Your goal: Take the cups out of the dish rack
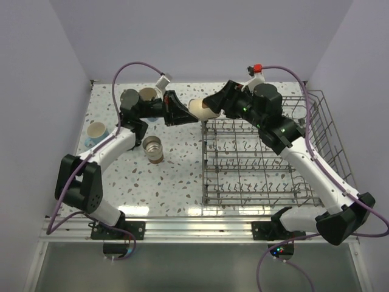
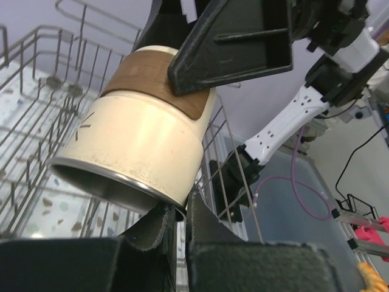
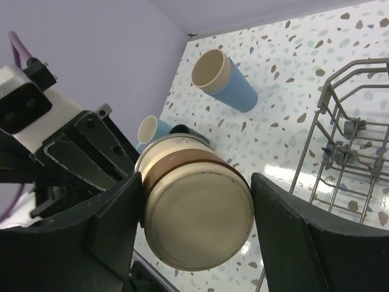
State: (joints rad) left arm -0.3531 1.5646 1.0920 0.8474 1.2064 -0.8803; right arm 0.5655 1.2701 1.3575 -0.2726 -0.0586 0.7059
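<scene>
I will let go of the beige cup, now in the air off the dish rack's corner, with my left gripper inside the stack of steel-rimmed beige cups (image 1: pixel 153 144) that stands on the speckled table.
A short beige cup with a brown band (image 1: pixel 199 108) hangs on its side in the air, just off the far left corner of the grey wire dish rack (image 1: pixel 267 164). My right gripper (image 1: pixel 211 106) is closed on the cup's base end (image 3: pixel 197 213), both fingers against its sides. My left gripper (image 1: pixel 184 113) comes from the left. Its fingers (image 2: pixel 206 213) pinch the cup's open rim (image 2: pixel 146 140), one inside and one outside. The right gripper's finger (image 2: pixel 231 48) lies over the brown band.
On the speckled table left of the rack stand a short brownish cup (image 1: pixel 153 148), a light blue cup (image 1: pixel 96 131), and a dark cup (image 1: pixel 129 97) and blue tumbler with a beige top (image 1: pixel 148 94) at the back. A blue tumbler with a beige top stands upright on the table.
</scene>
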